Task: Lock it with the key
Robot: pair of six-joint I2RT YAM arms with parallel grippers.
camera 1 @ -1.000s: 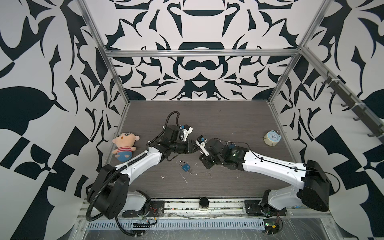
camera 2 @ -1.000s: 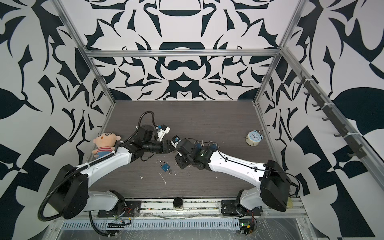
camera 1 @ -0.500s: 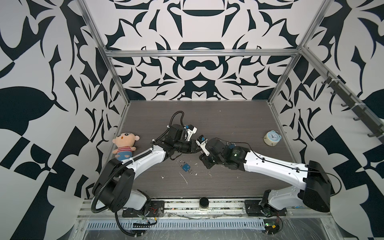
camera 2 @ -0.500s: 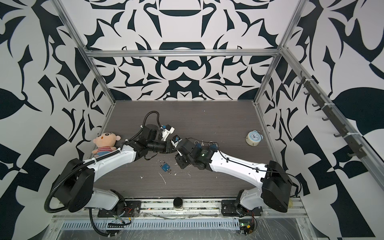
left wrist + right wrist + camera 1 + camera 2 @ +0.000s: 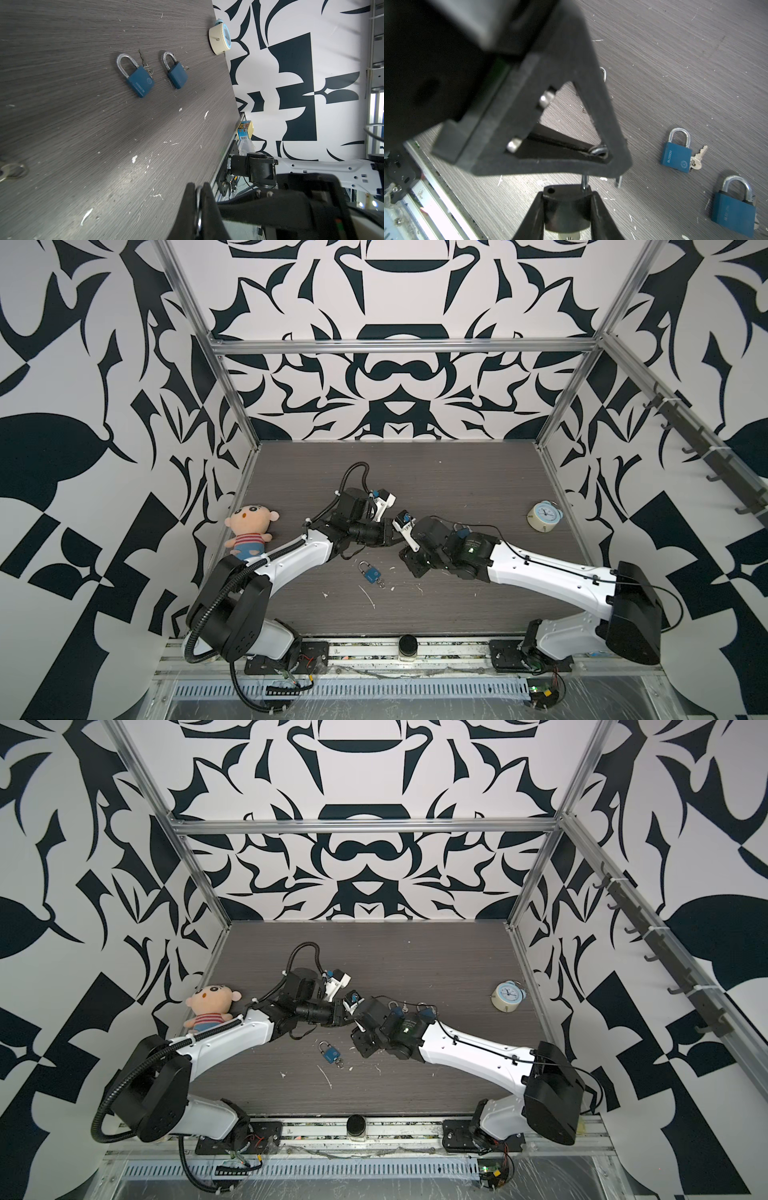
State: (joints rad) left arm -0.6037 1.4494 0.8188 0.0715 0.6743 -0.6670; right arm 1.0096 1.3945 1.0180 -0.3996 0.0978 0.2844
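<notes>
My right gripper should take a new grip on the body's flat sides point(image 5: 567, 214), because it holds the lock's dark body by its narrow edges and the shackle's loose end points away from the body's hole.
In the right wrist view my right gripper point(image 5: 566, 193) is shut on the dark body of a padlock point(image 5: 566, 209). A pale key head point(image 5: 569, 235) shows under that body. The padlock's steel shackle point(image 5: 584, 182) rises from one side; its free end point(image 5: 619, 182) hangs clear of the body. My left gripper point(image 5: 198, 187) is shut on the shackle's loop point(image 5: 600, 150). In both top views the left gripper point(image 5: 390, 533) point(image 5: 345, 1013) meets the right arm point(image 5: 469, 551) over the middle of the table.
A blue padlock point(image 5: 371, 572) point(image 5: 330, 1052) with a key ring lies just in front of the grippers. Two more blue padlocks point(image 5: 140, 81) point(image 5: 177, 75) lie under the right arm, one beside a key point(image 5: 697, 158). A clock point(image 5: 544, 516) stands right, a doll point(image 5: 249, 531) left.
The left gripper has closed onto the shackle. The left arm has shifted slightly towards the right gripper. The right gripper keeps its hold on the padlock body.
</notes>
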